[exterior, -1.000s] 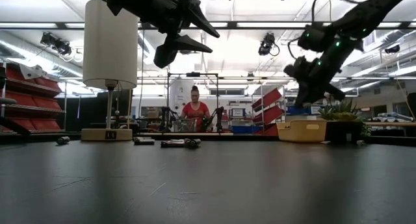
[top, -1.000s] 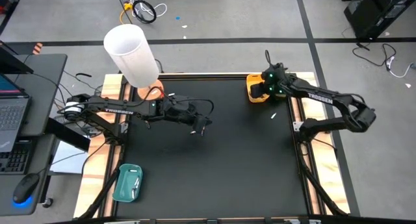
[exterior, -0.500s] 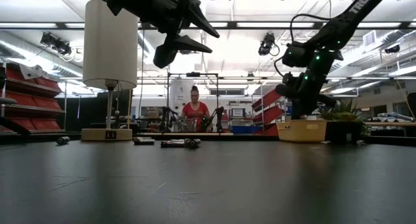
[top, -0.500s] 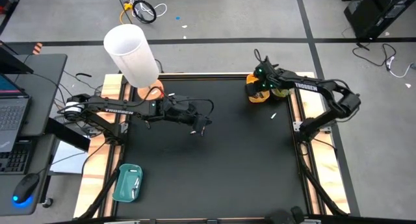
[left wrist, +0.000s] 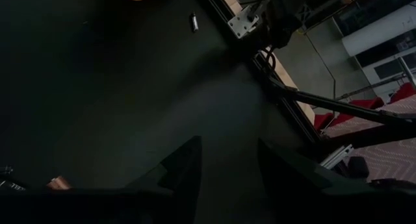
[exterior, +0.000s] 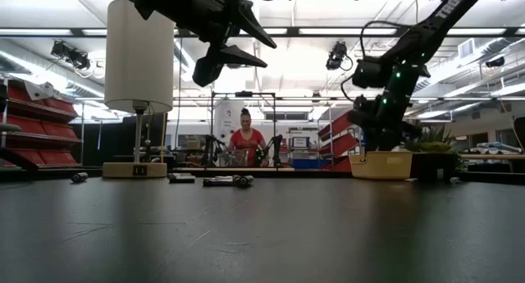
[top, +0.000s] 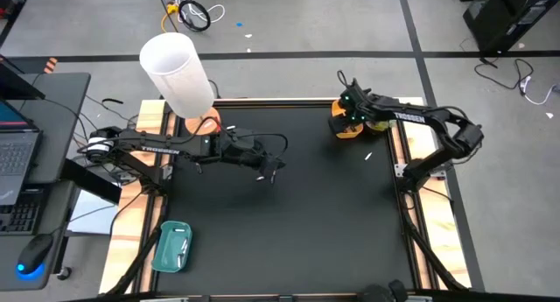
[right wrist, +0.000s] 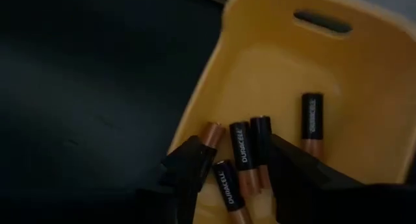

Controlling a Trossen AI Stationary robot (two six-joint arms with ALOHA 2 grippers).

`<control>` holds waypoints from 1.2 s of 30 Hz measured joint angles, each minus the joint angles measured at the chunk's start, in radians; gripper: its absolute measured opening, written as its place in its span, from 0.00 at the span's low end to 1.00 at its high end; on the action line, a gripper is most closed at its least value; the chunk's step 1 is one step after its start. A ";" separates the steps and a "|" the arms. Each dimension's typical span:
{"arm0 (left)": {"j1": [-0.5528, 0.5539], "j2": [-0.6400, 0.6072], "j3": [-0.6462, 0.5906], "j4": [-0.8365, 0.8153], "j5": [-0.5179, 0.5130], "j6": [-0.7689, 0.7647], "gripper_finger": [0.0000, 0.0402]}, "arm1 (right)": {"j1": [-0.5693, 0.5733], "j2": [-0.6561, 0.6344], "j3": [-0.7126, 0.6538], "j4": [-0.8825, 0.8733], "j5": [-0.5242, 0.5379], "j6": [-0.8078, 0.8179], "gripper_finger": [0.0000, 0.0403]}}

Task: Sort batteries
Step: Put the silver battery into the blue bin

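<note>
Next, I close my left gripper on the body of the red-and-silver battery [top: 260,179], the one that lies beside the copper-ended batteries on the black mat.
My right gripper [right wrist: 237,146] hovers open over the yellow tray [top: 348,131] at the table's far right. Several dark batteries with copper ends [right wrist: 242,156] lie on the tray's floor below and between the fingers; another [right wrist: 312,123] lies apart. One pale battery [top: 368,156] lies on the black mat near the tray, also seen in the left wrist view [left wrist: 193,21]. My left gripper [top: 271,173] hangs open and empty above the mat's middle [left wrist: 227,146]. The teal tray [top: 172,247] with pale batteries sits at the near left.
A white lamp [top: 178,73] stands at the mat's far left corner. Small loose items [exterior: 230,181] lie along the far part of the table. A laptop and mouse [top: 31,254] sit on a side desk at left. A person [exterior: 246,139] is in the room behind.
My right gripper has dropped toward the yellow tray and shifted a little toward the table's left; its arm has drawn in.
</note>
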 joint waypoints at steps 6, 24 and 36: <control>0.000 0.000 0.000 -0.001 0.011 0.000 0.41 | 0.016 -0.135 0.000 -0.032 0.000 -0.006 0.38; 0.013 0.008 0.001 -0.366 0.029 0.106 0.36 | 0.327 -0.528 0.000 0.053 -0.326 0.128 0.35; -0.045 0.043 -0.051 -0.494 -0.059 0.490 0.36 | 0.508 -0.436 -0.001 0.104 -0.235 0.176 0.27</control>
